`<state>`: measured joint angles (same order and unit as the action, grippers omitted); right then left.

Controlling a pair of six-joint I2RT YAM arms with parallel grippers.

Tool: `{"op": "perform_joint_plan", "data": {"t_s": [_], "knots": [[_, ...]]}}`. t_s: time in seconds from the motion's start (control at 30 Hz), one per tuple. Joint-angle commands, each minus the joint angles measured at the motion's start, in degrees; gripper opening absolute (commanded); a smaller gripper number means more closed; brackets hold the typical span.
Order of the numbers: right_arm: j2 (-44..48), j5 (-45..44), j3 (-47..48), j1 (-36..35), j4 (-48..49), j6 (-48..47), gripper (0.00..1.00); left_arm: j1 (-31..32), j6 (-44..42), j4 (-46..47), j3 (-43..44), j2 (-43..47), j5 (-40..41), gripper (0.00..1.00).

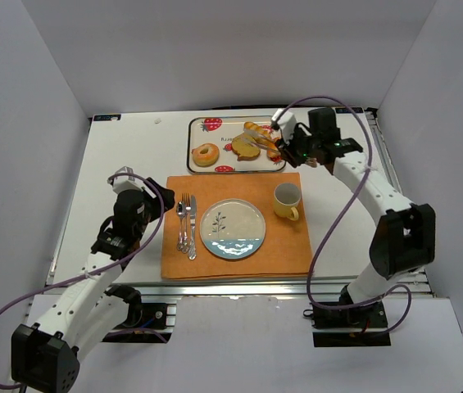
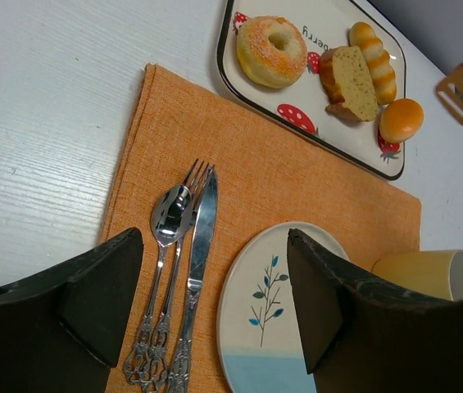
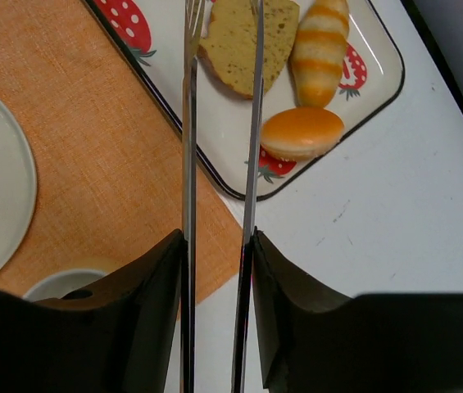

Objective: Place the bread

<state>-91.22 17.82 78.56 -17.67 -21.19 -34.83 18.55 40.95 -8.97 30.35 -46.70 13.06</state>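
I should use my right gripper to close the metal tongs on the edge of the brown bread slice (image 1: 246, 156) (image 3: 210, 54) that is nearest to the orange placemat.
A slice of brown bread (image 3: 233, 42) lies on the strawberry-print tray (image 3: 372, 88) beside a striped roll (image 3: 321, 49) and a round bun (image 3: 301, 131). My right gripper (image 3: 215, 237) holds metal tongs (image 3: 188, 123), whose two arms stand apart and reach over the slice; their tips run out of the wrist view. In the top view the gripper (image 1: 284, 146) hovers at the tray's right end by the slice (image 1: 246, 148). A white and blue plate (image 1: 233, 229) sits on the orange placemat (image 1: 288, 254). My left gripper (image 2: 215, 237) is open and empty above the cutlery.
A sugared donut (image 1: 205, 154) lies at the tray's left end. A yellow cup (image 1: 288, 200) stands on the placemat right of the plate. A spoon, fork and knife (image 1: 187, 225) lie left of the plate. White walls enclose the table.
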Motion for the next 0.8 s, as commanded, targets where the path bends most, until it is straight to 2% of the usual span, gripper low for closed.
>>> {"op": "perform_joint_plan", "data": {"t_s": [0.0,0.17,0.3,0.77], "knots": [[-3.6,-5.0,3.5,-3.0,0.5,-5.4,0.42,-0.2,0.3,0.5,0.2,1.5,0.5,0.81],[-9.8,-9.5,8.7,-6.5,-3.9,-14.6,0.42,-0.2,0.8,0.4,-0.8,2.4,1.1,0.81],[-13.2,-12.5,11.4,-7.4,-5.1,-17.7,0.42,-0.2,1.1,0.6,-1.2,2.6,1.2,0.81],[-16.9,-16.1,11.0,-7.7,-3.3,-21.2,0.44,-0.2,0.8,2.0,-0.9,0.8,1.4,0.81]]}}
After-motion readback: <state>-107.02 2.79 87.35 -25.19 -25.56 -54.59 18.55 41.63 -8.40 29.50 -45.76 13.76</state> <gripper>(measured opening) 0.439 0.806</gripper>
